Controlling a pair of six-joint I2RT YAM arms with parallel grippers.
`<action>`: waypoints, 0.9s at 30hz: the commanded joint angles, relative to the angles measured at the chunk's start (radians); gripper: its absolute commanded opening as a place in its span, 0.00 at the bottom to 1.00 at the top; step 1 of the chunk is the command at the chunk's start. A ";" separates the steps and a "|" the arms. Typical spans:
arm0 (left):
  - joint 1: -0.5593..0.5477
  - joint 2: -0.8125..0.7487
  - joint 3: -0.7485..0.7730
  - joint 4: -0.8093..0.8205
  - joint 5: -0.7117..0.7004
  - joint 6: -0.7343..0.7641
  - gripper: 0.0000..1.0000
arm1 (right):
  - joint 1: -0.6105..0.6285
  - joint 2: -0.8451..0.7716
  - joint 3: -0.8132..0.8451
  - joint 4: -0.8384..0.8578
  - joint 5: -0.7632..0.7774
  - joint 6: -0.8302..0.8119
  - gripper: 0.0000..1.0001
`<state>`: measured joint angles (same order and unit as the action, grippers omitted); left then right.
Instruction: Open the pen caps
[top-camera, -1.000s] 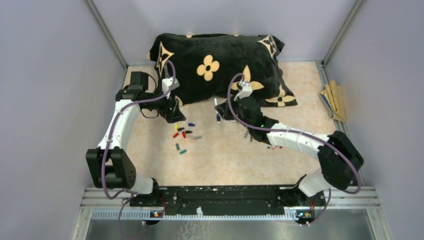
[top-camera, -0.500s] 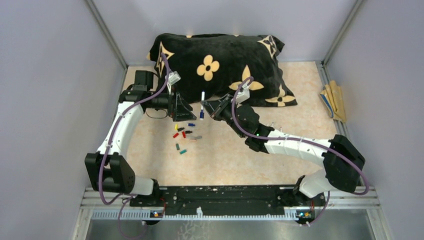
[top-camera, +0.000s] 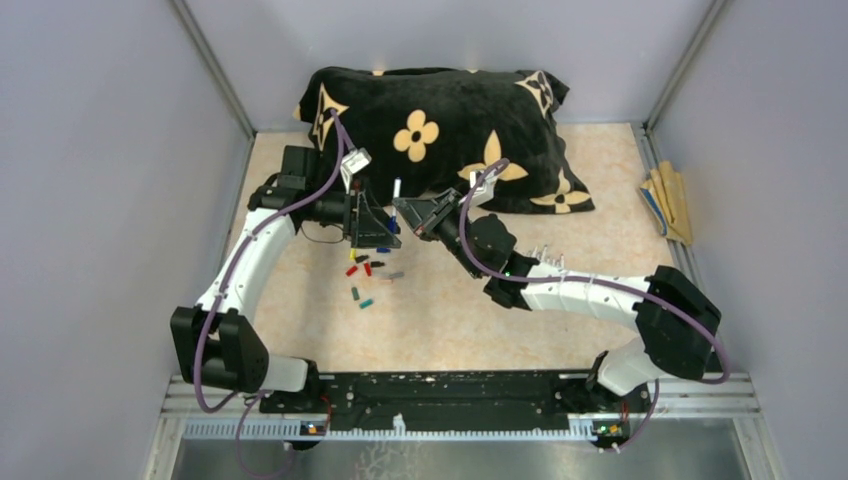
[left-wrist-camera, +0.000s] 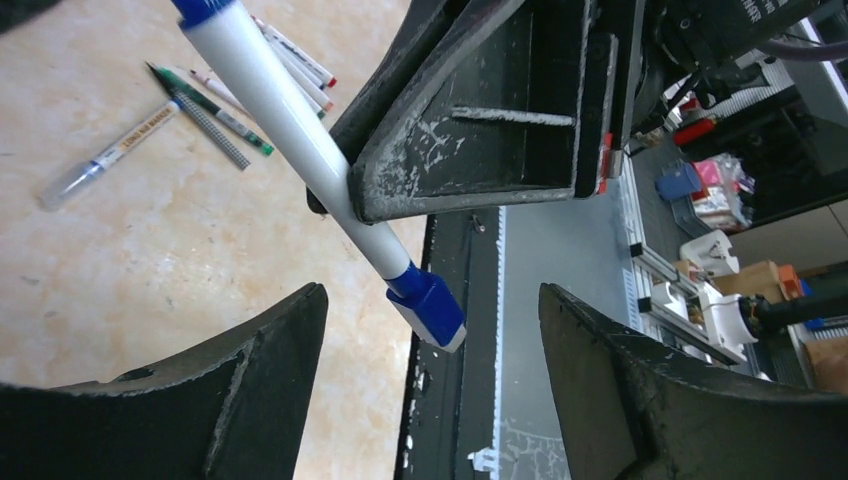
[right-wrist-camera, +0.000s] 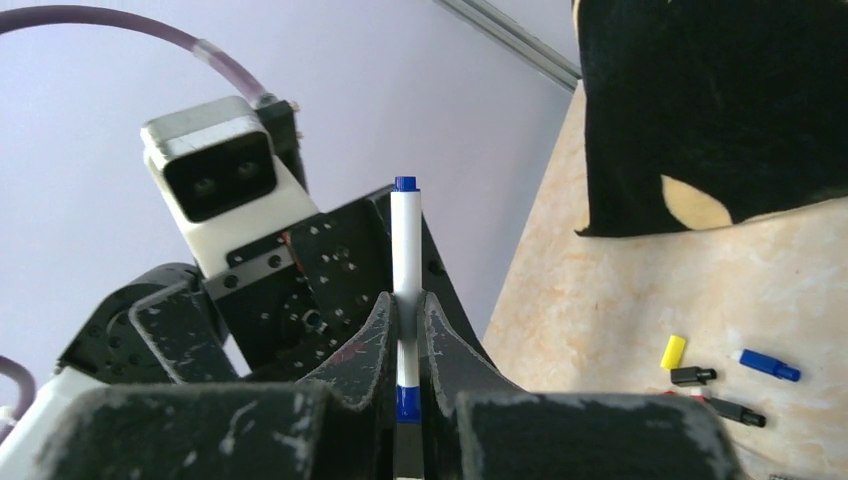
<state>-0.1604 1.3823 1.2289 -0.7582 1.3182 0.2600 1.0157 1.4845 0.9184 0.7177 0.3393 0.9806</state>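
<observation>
The blue pen cap points back at the palm of my right gripper. My left gripper needs to hold the cap while my right gripper takes the pen's other end (right-wrist-camera: 405, 198).
My right gripper (right-wrist-camera: 405, 305) is shut on a white pen (right-wrist-camera: 405, 250) and holds it up above the table. The same pen (top-camera: 396, 190) shows in the top view between the two arms. In the left wrist view its blue pen cap (left-wrist-camera: 428, 305) sticks out below the right gripper's fingers (left-wrist-camera: 480, 110). My left gripper (left-wrist-camera: 432, 300) is open, one finger on each side of that cap, neither touching it. Several loose pen caps (top-camera: 365, 270) in red, blue, green, black and yellow lie on the table below.
A black pillow (top-camera: 440, 130) with tan flowers lies at the back. Several more pens (left-wrist-camera: 200, 110) lie on the beige table (top-camera: 440, 320), partly under the right arm (top-camera: 580, 290). A folded tan cloth lies at the right wall.
My right arm has carried the pen left and upward from the table. The left gripper has swung right to meet it, and its fingers now flank the blue cap, a little closer together.
</observation>
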 joint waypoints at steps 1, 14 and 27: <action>-0.021 -0.015 -0.034 0.003 0.064 -0.004 0.81 | 0.018 0.011 0.016 0.097 0.022 0.006 0.00; -0.024 0.033 0.078 -0.139 -0.007 0.198 0.19 | 0.024 -0.038 -0.016 0.040 -0.007 -0.059 0.21; -0.081 -0.003 0.057 -0.284 -0.594 0.713 0.06 | -0.244 -0.305 0.016 -0.486 -0.456 -0.130 0.51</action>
<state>-0.2016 1.4227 1.3277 -1.0107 0.9379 0.7624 0.8776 1.2255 0.8898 0.4126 0.1394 0.8856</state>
